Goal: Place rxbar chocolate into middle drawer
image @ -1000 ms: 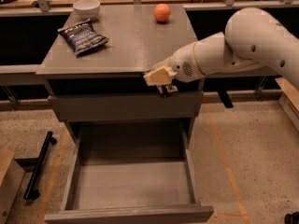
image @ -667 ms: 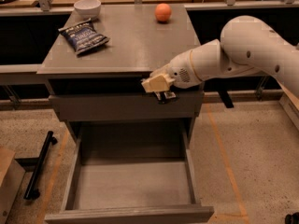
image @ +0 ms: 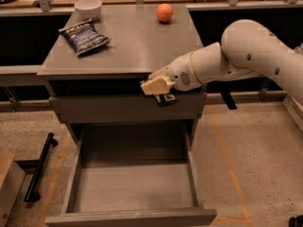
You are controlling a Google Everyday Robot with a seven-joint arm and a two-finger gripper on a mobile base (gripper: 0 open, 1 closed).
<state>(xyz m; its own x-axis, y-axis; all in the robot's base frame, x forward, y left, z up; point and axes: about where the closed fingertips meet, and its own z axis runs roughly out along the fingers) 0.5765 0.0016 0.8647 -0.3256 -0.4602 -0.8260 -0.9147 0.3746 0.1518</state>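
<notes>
Next, I let go of the rxbar chocolate on the front half of the middle drawer's grey bottom [image: 141,186].
My gripper [image: 158,91] hangs in front of the cabinet, level with the closed upper drawer front [image: 109,110] and above the open middle drawer. It is shut on the rxbar chocolate [image: 165,100], a small black bar with a pale patch that sticks out below the tan fingers [image: 154,85]. The middle drawer [image: 135,190] is pulled out wide below, and its flat grey floor is bare. The bar is held well above that floor, over the drawer's back right part.
On the cabinet top [image: 137,46] lie a dark-blue chip bag [image: 84,36], a white bowl [image: 88,7] and an orange [image: 164,12]. A black bar on wheels [image: 40,167] lies on the floor at the left. My white arm [image: 255,56] reaches in from the right.
My gripper with the bar has moved a little left and down, from the cabinet top's edge to in front of the upper drawer front.
</notes>
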